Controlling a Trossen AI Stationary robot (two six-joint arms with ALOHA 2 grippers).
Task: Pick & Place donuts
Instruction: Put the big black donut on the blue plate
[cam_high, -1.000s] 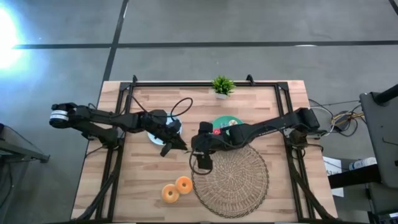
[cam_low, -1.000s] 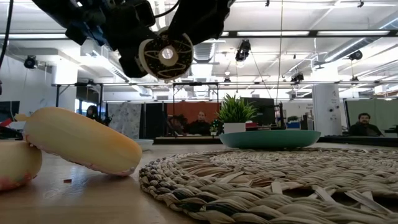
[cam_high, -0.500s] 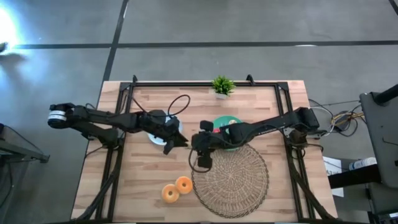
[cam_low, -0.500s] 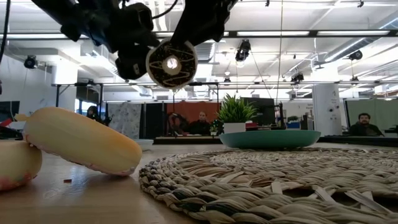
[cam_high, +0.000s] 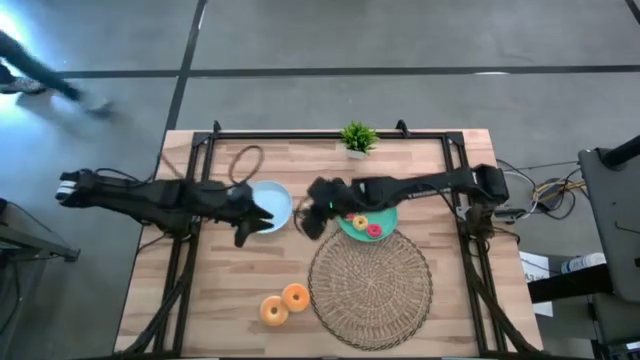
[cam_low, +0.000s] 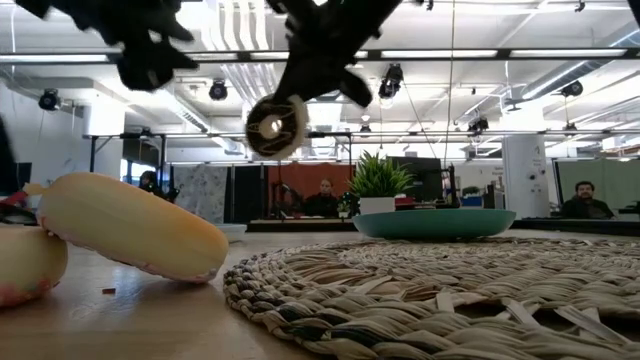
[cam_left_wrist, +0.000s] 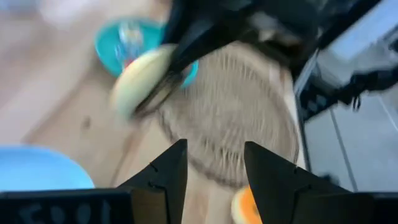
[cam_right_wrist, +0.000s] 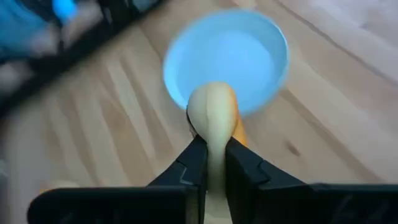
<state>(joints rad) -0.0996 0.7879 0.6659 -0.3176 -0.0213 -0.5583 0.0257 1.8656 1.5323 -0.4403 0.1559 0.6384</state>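
The big black donut, now held beside the blue plate, will be released by my right gripper on the blue plate (cam_high: 281, 208) (cam_right_wrist: 239, 76), toward the side that faces the green plate.
My right gripper (cam_right_wrist: 212, 148) is shut on the big black donut (cam_low: 274, 127), held in the air beside the blue plate (cam_high: 272, 204). My left gripper (cam_left_wrist: 214, 158) stands open with nothing between its fingers, at the blue plate's left side (cam_high: 241, 218), facing the held donut (cam_left_wrist: 142, 79). Small donuts, one yellow (cam_high: 360, 222) and two pink (cam_high: 375, 230) among them, lie flat on the green plate (cam_high: 350, 232). Two more orange donuts (cam_high: 283, 303) rest on the table left of the woven mat (cam_high: 370, 290), one leaning on the other. My right gripper pinches the donut's ring (cam_right_wrist: 211, 127) between its two fingers, one on each flat face. The fingers come from the table's right, slanting down. The donut stands on edge, lifted clear above the table next to the blue plate.
A small potted plant (cam_high: 357, 137) stands at the far edge. The woven mat fills the near right of the table. Black frame rails (cam_high: 190, 250) run along both table sides. People sit in the room beyond the table.
The donut has passed from my left gripper to my right. My left gripper has opened, let go and drawn back toward the table's left edge. My right gripper has shut on the donut and swung with it toward the far edge, off the mat toward the blue plate.
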